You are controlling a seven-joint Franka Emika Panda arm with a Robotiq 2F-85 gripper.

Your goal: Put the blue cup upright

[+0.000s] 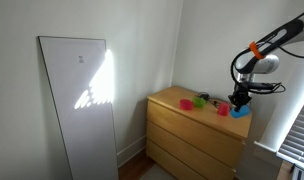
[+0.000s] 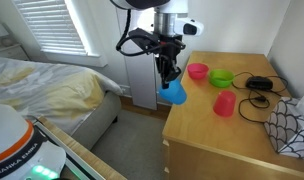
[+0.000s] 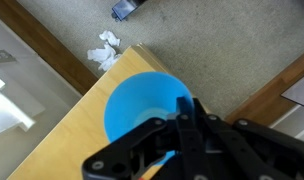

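The blue cup, now at the dresser top's corner, will leave my gripper and come to rest by the dresser's front edge, between the green bowl and the red cup (image 1: 211,117).
The blue cup (image 3: 137,100) hangs above the corner of the wooden dresser top (image 3: 62,140), its open mouth facing the wrist camera. My gripper (image 3: 187,112) is shut on the cup's rim, with one finger inside and one outside. In both exterior views the gripper (image 2: 170,75) (image 1: 239,100) points nearly straight down, holding the blue cup (image 2: 175,94) (image 1: 239,113) in the air by the dresser's edge.
A pink bowl (image 2: 197,71), a green bowl (image 2: 221,77) and a red cup (image 2: 224,103) sit on the dresser (image 2: 222,140). A black cable (image 2: 258,83) lies behind them. A bed (image 2: 42,85) stands beside the dresser. Crumpled paper (image 3: 107,50) lies on the floor.
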